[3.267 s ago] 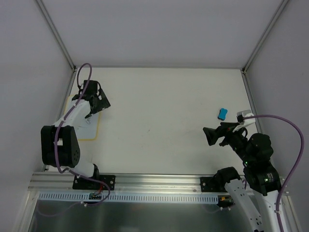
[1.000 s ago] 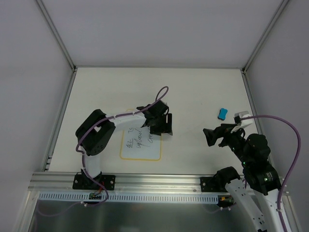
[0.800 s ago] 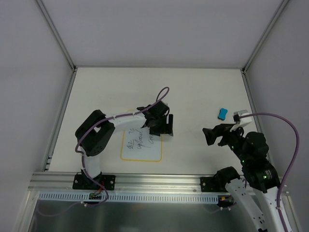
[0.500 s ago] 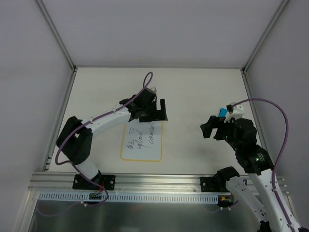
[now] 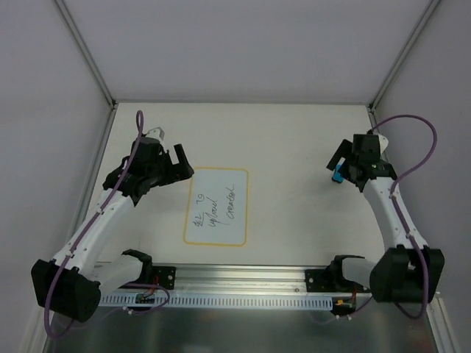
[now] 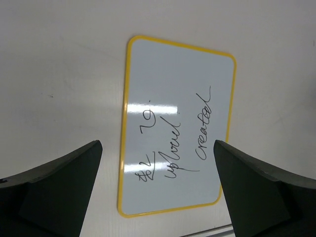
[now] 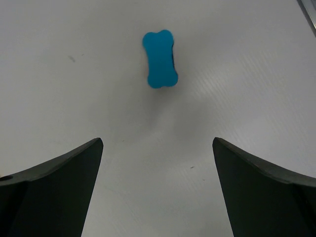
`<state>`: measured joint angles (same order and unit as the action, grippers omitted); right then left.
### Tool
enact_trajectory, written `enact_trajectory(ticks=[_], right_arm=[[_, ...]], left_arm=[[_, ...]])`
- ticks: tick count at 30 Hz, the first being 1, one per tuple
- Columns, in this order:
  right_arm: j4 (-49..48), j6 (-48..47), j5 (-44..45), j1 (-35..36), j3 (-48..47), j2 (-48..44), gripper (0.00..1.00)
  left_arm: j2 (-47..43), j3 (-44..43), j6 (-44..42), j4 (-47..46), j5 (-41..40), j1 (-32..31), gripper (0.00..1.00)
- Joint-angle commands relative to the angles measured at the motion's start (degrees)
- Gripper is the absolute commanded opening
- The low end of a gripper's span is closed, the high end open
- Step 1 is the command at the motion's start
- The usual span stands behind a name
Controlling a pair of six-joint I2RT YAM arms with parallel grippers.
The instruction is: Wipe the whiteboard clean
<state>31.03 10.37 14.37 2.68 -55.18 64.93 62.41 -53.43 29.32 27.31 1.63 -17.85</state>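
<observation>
I should close my right gripper on the narrow middle [image 5: 338, 173] [image 7: 161, 59] of the blue bone-shaped eraser, because its sides curve inward there.
The whiteboard [image 5: 217, 206] lies flat on the table, left of centre; it has a yellow rim and dark handwriting. It fills the middle of the left wrist view [image 6: 177, 123]. My left gripper [image 5: 185, 163] is open and empty, raised well above the board's far left corner [image 6: 157, 144]. The blue bone-shaped eraser [image 7: 160, 59] lies on the table at the right and peeks out beside the right gripper in the top view [image 5: 338, 179]. My right gripper [image 5: 338, 162] is open and empty above the table, with the eraser ahead of its fingertips [image 7: 157, 142].
The white tabletop [image 5: 287, 147] is bounded by grey walls with metal posts at the back corners. An aluminium rail [image 5: 235, 276] carrying the arm bases runs along the near edge. Purple cables loop over both arms.
The left arm dragged the whiteboard from the far left to the middle, let it go and drew back to the left. The right arm swung out and forward over the eraser.
</observation>
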Motion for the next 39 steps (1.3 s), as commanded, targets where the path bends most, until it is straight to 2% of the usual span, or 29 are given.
enact_trajectory(ticks=[1, 2, 8, 11, 13, 16, 19, 30, 34, 39], right_arm=[[-5.36, 2.81, 1.02, -6.17, -3.96, 8.09, 0.99], [-5.97, 2.64, -0.12, -7.15, -5.02, 13.16, 0.99], [-8.78, -4.29, -3.55, -10.67, -13.46, 29.97, 0.99], [-10.28, -7.37, -5.13, -11.46, -14.6, 33.06, 0.91], [-11.95, -8.43, -6.37, -11.64, -14.43, 34.47, 0.81], [-14.15, -9.93, -8.83, -11.73, -13.03, 34.83, 0.73], [-14.33, -9.84, -10.24, -11.64, -12.41, 35.36, 0.68], [-14.33, -11.51, -11.73, -11.64, -11.18, 37.11, 0.69], [-14.15, -11.6, -12.08, -11.56, -11.44, 37.73, 0.58], [-12.48, -12.04, -12.53, -11.64, -12.76, 39.75, 0.58]], left_arm=[[-5.54, -0.36, -7.52, 5.64, -1.18, 0.88, 0.99], [-7.29, -0.19, -8.13, 6.17, -1.28, 1.23, 0.99], [-9.42, 1.92, -9.72, 5.91, -8.38, 1.94, 0.99], [-8.1, 2.98, -9.37, 5.83, -9.45, 2.03, 0.99], [-7.22, 3.68, -9.11, 5.65, -9.71, 2.2, 0.99], [-6.08, 4.3, -9.46, 5.74, -8.58, 2.9, 0.99], [-6.6, 4.56, -9.46, 5.65, -8.66, 2.99, 0.99], [-6.07, 4.83, -9.55, 5.56, -7.25, 3.17, 0.99], [-6.07, 4.91, -9.63, 5.56, -7.25, 3.34, 0.99], [-5.99, 4.91, -9.63, 5.56, -7.34, 3.26, 0.99]])
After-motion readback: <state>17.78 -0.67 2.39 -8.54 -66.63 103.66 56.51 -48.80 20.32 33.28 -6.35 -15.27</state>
